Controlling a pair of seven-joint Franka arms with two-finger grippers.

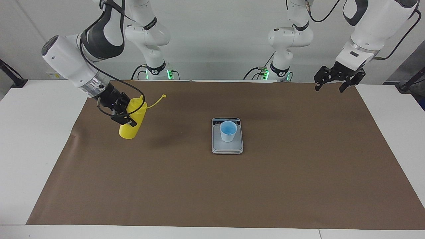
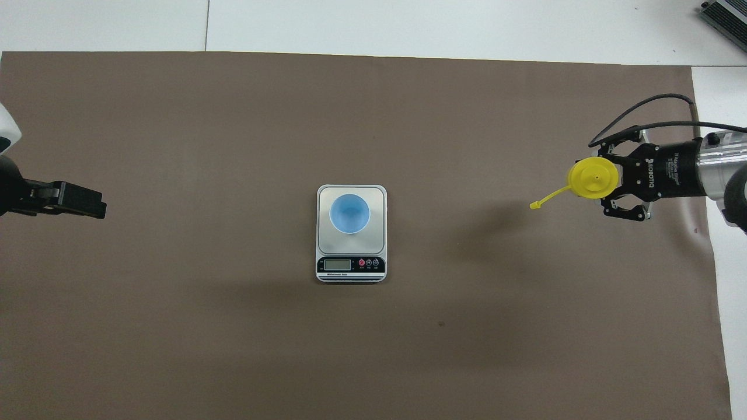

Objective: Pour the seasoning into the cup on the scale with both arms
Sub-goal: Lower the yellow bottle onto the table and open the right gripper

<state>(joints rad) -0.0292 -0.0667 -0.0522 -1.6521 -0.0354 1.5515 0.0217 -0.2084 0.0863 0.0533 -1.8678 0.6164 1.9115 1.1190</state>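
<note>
The seasoning is to go on the mat. Next, I stand it on the bare brown mat level with the light-blue cup (image 2: 565, 211), close by my right gripper.
The seasoning, a yellow squeeze bottle (image 1: 133, 117), stands nearly upright in my right gripper (image 1: 124, 117), which is shut on its body, over the mat toward the right arm's end of the table. Its base is well above the mat. From above I see its round top (image 2: 594, 178) between the right gripper's (image 2: 604, 181) fingers, the cap (image 2: 534, 205) hanging out on its tether. The light-blue cup (image 1: 228, 131) (image 2: 349, 213) stands on the scale (image 1: 227, 148) (image 2: 351, 266) at mid-table. My left gripper (image 1: 334, 83) (image 2: 81, 204) waits open above the mat's edge.
A brown mat (image 1: 212, 186) covers most of the white table (image 1: 36, 132). The scale's display end faces the robots. Both arm bases (image 1: 156, 68) stand at the table's edge, and a dark ribbed object (image 2: 726, 14) lies at a table corner.
</note>
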